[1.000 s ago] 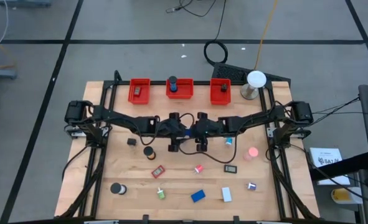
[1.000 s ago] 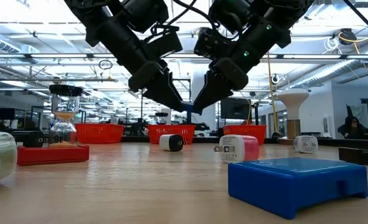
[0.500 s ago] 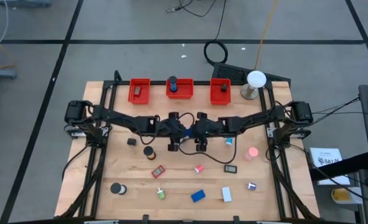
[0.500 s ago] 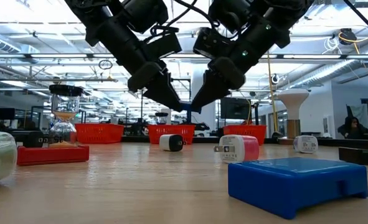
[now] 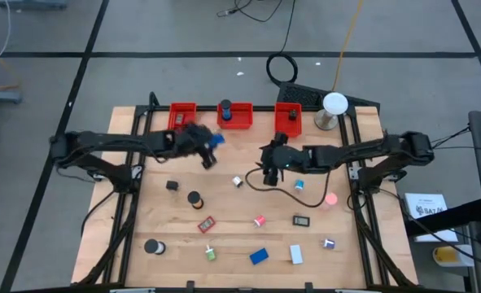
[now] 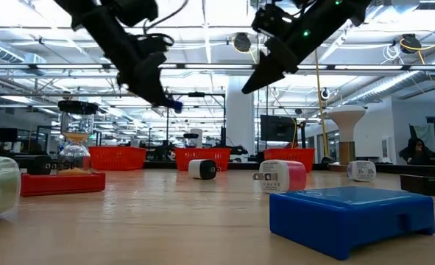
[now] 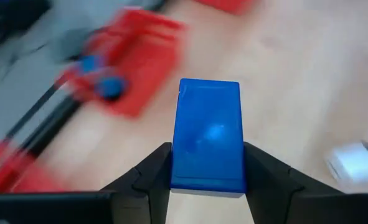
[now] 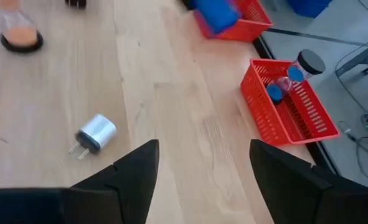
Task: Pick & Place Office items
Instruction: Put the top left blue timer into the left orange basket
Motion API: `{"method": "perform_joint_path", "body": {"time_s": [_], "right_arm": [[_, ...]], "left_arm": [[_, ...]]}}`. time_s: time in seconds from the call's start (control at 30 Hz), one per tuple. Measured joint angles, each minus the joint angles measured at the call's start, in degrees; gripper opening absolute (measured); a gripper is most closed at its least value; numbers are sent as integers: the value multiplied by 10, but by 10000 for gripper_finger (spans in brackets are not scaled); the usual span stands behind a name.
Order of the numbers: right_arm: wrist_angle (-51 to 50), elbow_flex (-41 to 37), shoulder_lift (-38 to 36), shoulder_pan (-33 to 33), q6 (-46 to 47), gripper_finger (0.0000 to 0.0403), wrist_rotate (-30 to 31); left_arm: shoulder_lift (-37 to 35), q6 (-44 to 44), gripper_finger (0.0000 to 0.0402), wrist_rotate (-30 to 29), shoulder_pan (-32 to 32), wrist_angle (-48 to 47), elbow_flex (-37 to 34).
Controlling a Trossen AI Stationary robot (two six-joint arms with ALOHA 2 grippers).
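Note:
I will use my left gripper to set the blue block free beside the digital timer, so that it rests inside its red bin [image 5: 188, 117]. The blue block is now held in the air.
My left gripper [image 5: 211, 145] [image 6: 164, 99] is shut on a blue rectangular block [image 5: 216, 139] [image 7: 208, 134], held in the air in front of the left red bin [image 5: 182, 118] and the middle red bin [image 5: 234, 115]. My right gripper [image 5: 264, 167] [image 8: 202, 180] hangs open right of the table's middle with nothing between its fingers. A white charger plug [image 5: 238, 181] [image 8: 93, 138] lies on its side on the wood just left of it. More office items are spread over the near half, among them a second blue block [image 5: 259, 256] and a black roll [image 5: 153, 246]. My left gripper pinches the blue block between its two fingers, by the two long sides [image 7: 179, 168] at the end nearest the wrist. The fingers slant down from the table's left and lie along the block, which sticks out ahead of them. The block is lifted clear of the table.
A third red bin [image 5: 287, 120] stands at the far right, next to a white dome lamp [image 5: 334, 110]. The middle bin holds a clear hourglass with blue sand and a black top. A black cable loops over the wood under my right arm [image 5: 277, 185]. A pink hourglass [image 5: 330, 199] stands at the right.
Both grippers stood tip to tip over the table's middle with the blue block between them. My left gripper has gone up and toward the far left with the block, nearing the bins. My right gripper has let go of the block, risen and drawn back toward the right.

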Motion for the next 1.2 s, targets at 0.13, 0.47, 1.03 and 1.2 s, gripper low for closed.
{"method": "perform_joint_path", "body": {"time_s": [0.13,0.47,1.03,1.2], "right_arm": [[29,-27,-29,-8,10,210,1],[54,-72,-41,-18,20,89,1],[87,-100,-45,-19,11,34,1],[87,-100,-45,-19,11,35,1]], "left_arm": [[-64,-91,161,-67,77,-52,-23],[6,-136,161,11,277,-2,-37],[156,-195,161,19,344,89,-35],[188,-206,161,21,350,116,-35]]}}
